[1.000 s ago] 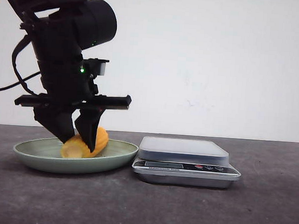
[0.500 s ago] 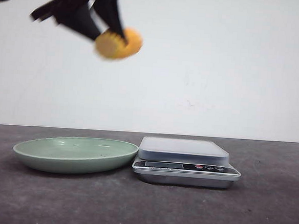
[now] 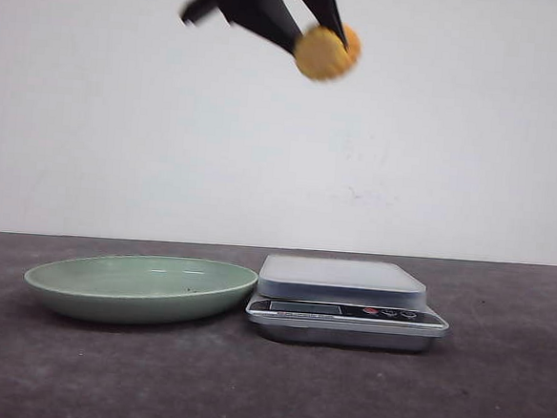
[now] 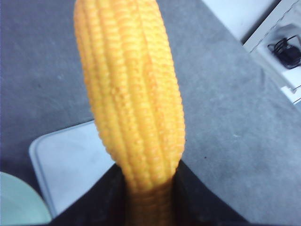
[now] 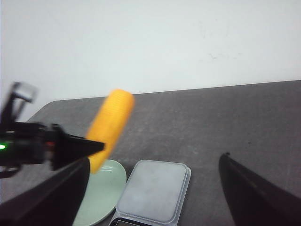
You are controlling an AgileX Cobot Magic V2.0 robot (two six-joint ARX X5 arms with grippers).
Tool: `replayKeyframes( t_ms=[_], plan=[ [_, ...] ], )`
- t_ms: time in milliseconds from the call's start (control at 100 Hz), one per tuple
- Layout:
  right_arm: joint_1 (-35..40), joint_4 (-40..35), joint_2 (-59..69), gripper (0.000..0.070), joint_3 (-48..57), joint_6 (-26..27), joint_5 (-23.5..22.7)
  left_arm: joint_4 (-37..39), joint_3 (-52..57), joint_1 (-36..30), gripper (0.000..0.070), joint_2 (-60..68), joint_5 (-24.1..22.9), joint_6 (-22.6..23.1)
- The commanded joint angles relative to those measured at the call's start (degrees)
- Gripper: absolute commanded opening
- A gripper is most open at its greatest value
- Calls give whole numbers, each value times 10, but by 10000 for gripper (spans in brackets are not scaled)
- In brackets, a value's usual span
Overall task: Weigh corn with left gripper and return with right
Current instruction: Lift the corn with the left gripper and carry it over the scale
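I need to use my left gripper to set the corn, now high above the scale, down and let go of it on the middle of the scale's grey platform (image 3: 337,268) (image 4: 114,184).
My left gripper (image 3: 318,28) is shut on the corn (image 3: 328,52), a yellow-orange cob piece, and holds it high in the air above the scale (image 3: 342,280). In the left wrist view the corn (image 4: 134,99) stands between the black fingers (image 4: 197,197), with the scale's grey platform (image 4: 70,165) below. In the right wrist view the corn (image 5: 109,127) hangs over the plate's edge and the scale (image 5: 155,190) lies under my open, empty right gripper (image 5: 153,188). The right gripper is out of the front view.
An empty pale green plate (image 3: 72,295) sits on the dark table to the left of the scale. The scale's display and buttons (image 3: 348,311) face the front. A white wall stands behind the table.
My left gripper has lifted the corn off the green plate, high up, and carried it right, to above the scale. The plate now lies empty.
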Motion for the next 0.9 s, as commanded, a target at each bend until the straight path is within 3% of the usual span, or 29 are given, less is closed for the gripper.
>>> replayKeyframes(
  t_ms=[0,460,890],
  plan=[
    [1,7,2,556,12,-2,0,7,19,-5,4,35,0,-16],
    [1,6,2,556,12,-2,0,-7,30,-7,4,161,-9,-29],
    [1,4,2,555,12,-2,1,-35,30,-9,3,174,-68,-29]
  ],
)
